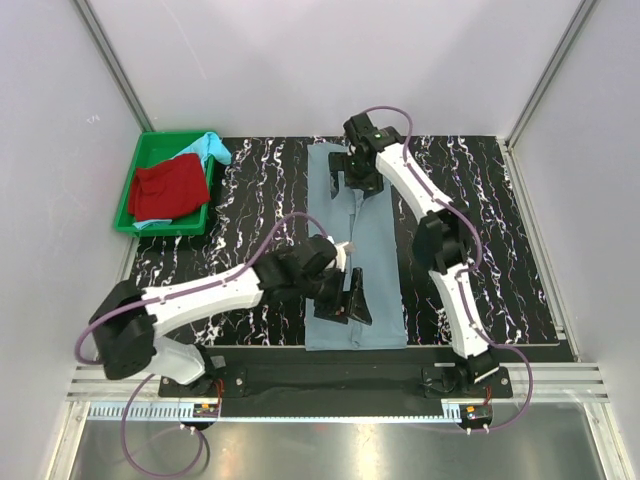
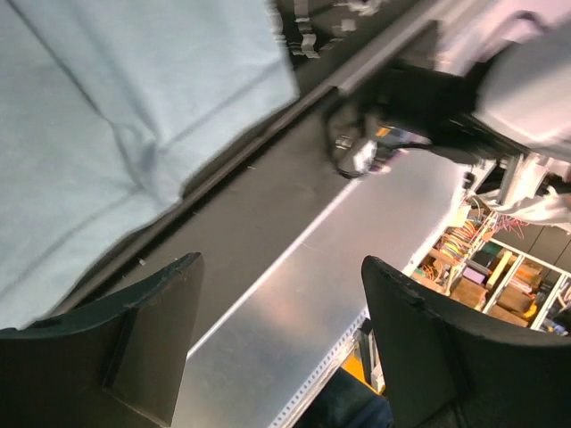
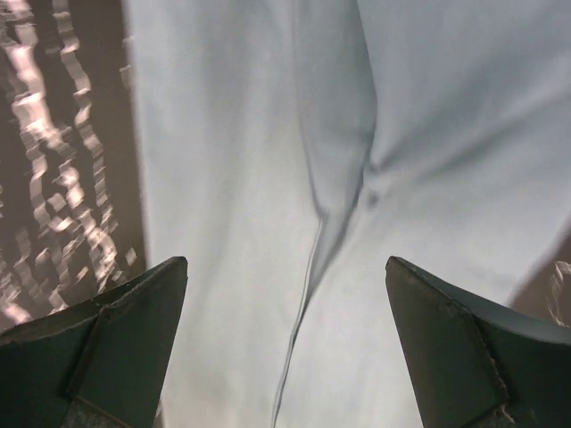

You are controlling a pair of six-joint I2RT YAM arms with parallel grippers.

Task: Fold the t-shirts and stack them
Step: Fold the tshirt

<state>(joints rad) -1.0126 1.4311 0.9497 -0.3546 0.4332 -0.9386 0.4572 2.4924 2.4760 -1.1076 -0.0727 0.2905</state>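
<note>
My left gripper is set for the near corner [image 1: 310, 345] of the grey-blue t-shirt, on the side toward the green tray. I will close it there to fold the shirt's near end over.
The grey-blue t-shirt [image 1: 372, 262] lies folded into a long narrow strip down the middle of the black marbled table [image 1: 500, 250]. My left gripper [image 1: 348, 303] is open and empty over the shirt's near left part; its wrist view shows the shirt's near corner [image 2: 116, 116] at upper left. My right gripper [image 1: 352, 172] is open and empty over the shirt's far end, with a fold edge [image 3: 312, 259] running between its fingers. The red t-shirt [image 1: 168, 189] lies on the light turquoise one [image 1: 209, 147] in the green tray [image 1: 135, 170].
The green tray stands at the table's far left corner. A black strip and a metal rail [image 1: 330, 385] run along the near edge, with both arm bases on them. White walls [image 1: 60, 150] close in the sides and back.
</note>
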